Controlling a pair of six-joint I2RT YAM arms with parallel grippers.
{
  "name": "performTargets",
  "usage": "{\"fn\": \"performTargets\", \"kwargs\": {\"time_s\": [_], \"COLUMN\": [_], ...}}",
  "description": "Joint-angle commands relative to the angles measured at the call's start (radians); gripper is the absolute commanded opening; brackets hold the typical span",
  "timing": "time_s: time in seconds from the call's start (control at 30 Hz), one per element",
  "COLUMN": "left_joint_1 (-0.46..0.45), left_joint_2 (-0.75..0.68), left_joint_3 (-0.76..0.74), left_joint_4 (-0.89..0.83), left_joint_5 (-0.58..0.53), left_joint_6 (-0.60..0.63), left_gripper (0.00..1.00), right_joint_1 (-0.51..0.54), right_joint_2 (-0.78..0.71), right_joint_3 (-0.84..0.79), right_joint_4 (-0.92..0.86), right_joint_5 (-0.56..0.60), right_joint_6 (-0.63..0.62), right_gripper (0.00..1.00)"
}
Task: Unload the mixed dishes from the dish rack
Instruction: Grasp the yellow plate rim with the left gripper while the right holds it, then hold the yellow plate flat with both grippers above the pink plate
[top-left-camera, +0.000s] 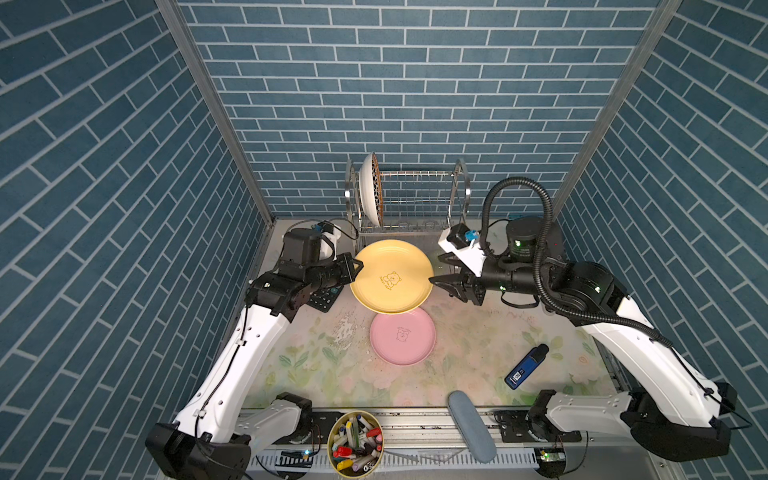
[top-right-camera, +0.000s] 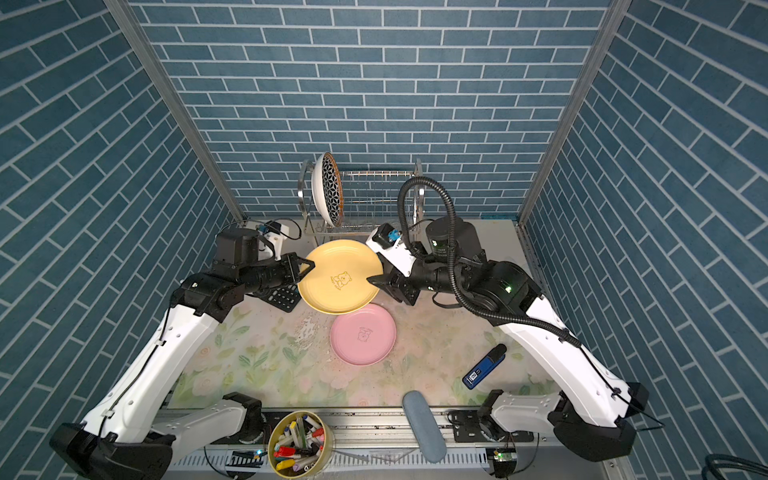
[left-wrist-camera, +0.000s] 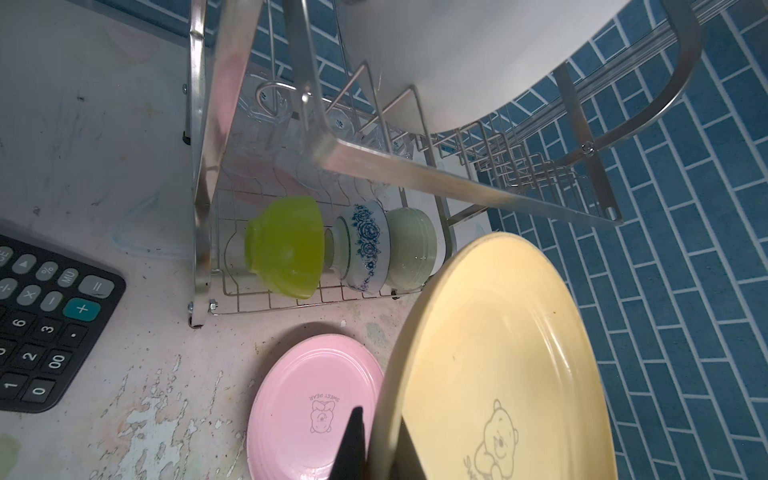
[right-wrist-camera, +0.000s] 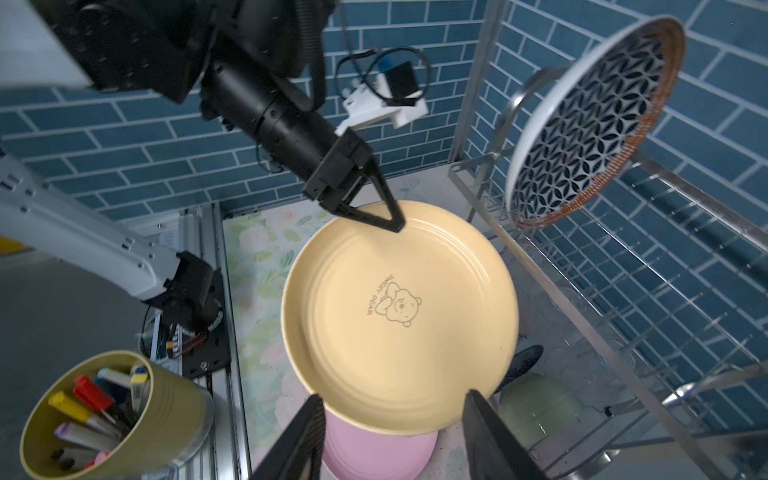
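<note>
Next, I close my right gripper on the yellow plate's rim (top-left-camera: 430, 268) (right-wrist-camera: 397, 432), straight across from my left gripper, so that it can take over holding the plate.
My left gripper (top-left-camera: 358, 264) (left-wrist-camera: 380, 419) is shut on the left rim of the yellow plate (top-left-camera: 390, 276) (right-wrist-camera: 399, 316), which hangs level above the table. At the plate's right rim my right gripper (top-left-camera: 437, 269) (right-wrist-camera: 392, 397) stands open, its fingers spread wide and clear of the rim. Below lies the pink plate (top-left-camera: 402, 336) (left-wrist-camera: 307, 399). The dish rack (top-left-camera: 415, 195) holds the star-patterned plate (top-left-camera: 371, 189) (right-wrist-camera: 582, 124) upright on its upper tier. On the lower tier are a lime bowl (left-wrist-camera: 286, 245), a blue-on-white bowl (left-wrist-camera: 363, 245), a pale-green bowl (left-wrist-camera: 411, 249) and clear glass tumblers (left-wrist-camera: 262, 120).
A black calculator (top-left-camera: 324, 297) lies under my left wrist. A tub of markers (top-left-camera: 355, 442) and a grey-blue case (top-left-camera: 471, 426) sit at the front edge. A blue device (top-left-camera: 525, 365) lies at the front right. Brick-patterned walls close in three sides.
</note>
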Motion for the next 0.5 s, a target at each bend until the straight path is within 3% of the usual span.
{"fn": "performTargets", "kwargs": {"time_s": [0.0, 0.2, 0.47], "left_joint_1": [0.003, 0.003, 0.003], "left_joint_2": [-0.011, -0.023, -0.054], "left_joint_3": [-0.006, -0.028, -0.055], "left_joint_4": [0.047, 0.084, 0.118], "left_joint_5": [-0.007, 0.012, 0.047], "left_joint_6": [0.012, 0.007, 0.006], "left_gripper": [0.0, 0.0, 0.0], "right_joint_1": [-0.057, -0.16, -0.229], "right_joint_2": [0.048, 0.109, 0.158], "right_joint_3": [-0.024, -0.025, -0.029], "right_joint_4": [0.009, -0.003, 0.048], "right_joint_5": [-0.014, -0.082, -0.185], "right_joint_6": [0.216, 0.34, 0.417], "right_gripper": [0.54, 0.52, 0.44]}}
